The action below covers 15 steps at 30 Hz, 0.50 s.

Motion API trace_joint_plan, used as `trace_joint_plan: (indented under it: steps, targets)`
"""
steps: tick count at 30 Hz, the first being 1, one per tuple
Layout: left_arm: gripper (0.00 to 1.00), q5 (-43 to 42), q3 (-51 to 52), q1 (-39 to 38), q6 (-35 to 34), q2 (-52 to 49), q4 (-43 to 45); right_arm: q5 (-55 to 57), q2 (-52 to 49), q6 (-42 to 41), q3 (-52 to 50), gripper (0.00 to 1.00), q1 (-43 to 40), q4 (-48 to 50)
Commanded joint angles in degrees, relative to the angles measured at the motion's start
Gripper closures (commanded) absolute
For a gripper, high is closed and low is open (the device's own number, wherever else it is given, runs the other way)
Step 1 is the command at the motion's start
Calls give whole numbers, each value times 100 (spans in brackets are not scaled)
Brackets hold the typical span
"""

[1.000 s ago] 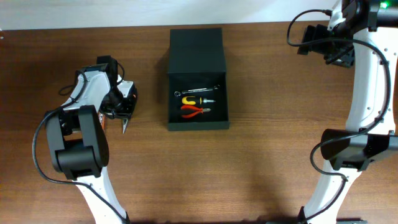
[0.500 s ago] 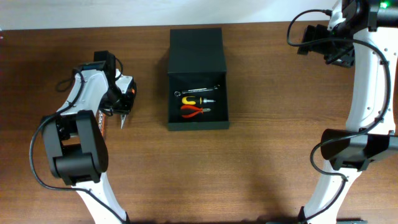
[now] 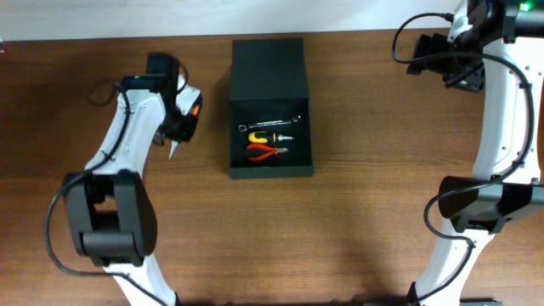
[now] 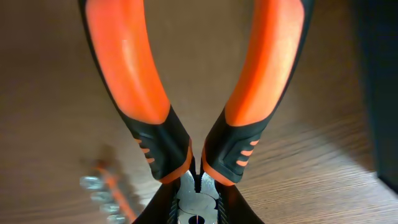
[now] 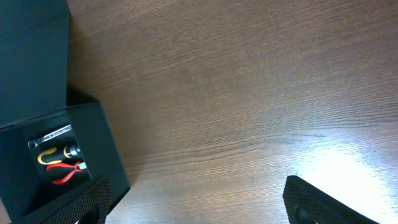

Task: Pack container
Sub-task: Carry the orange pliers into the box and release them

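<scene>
My left gripper has the orange-handled pliers. It will let go of them between the red pliers and the container's near side (image 3: 270, 165).
The container (image 3: 302, 167), a dark green-black box, lies open at the table's middle with its flap lid (image 3: 268, 68) folded back. Inside it are a silver wrench (image 3: 272, 124), a yellow-handled tool (image 3: 265, 136) and red pliers (image 3: 265, 152). My left gripper (image 3: 177, 127) is shut on orange-handled pliers (image 4: 199, 93), held above the table just left of the container; their metal nose sits between my fingers. My right gripper (image 3: 444, 61) is open and empty, high at the far right; its wrist view (image 5: 199, 208) shows the container (image 5: 93, 124) at the left.
A blurred orange strip with several silver sockets (image 4: 106, 193) lies on the wood below the left gripper. The container's dark side (image 4: 379, 93) fills the right edge of the left wrist view. The table's far edge meets a white wall.
My left arm has swung away from me and to the right, towards the container, with the orange pliers in it. The right arm has not moved.
</scene>
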State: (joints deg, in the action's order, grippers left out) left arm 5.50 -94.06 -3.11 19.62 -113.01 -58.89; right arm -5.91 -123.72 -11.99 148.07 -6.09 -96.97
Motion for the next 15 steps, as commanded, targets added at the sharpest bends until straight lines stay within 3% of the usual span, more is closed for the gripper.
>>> trace_joint_plan:
  steps: [1, 9, 15]
  targets:
    - [98, 295, -496, -234, 400, 599, 17, 52, -42, 15, -4, 12, -33, -35]
    - [98, 293, -796, -942, 1569, 890, 109, 50, -42, 15, -4, 12, -33, -35]
    - [98, 208, -793, -1589, 2017, 890, 107, 52, -42, 15, -4, 13, -33, -35]
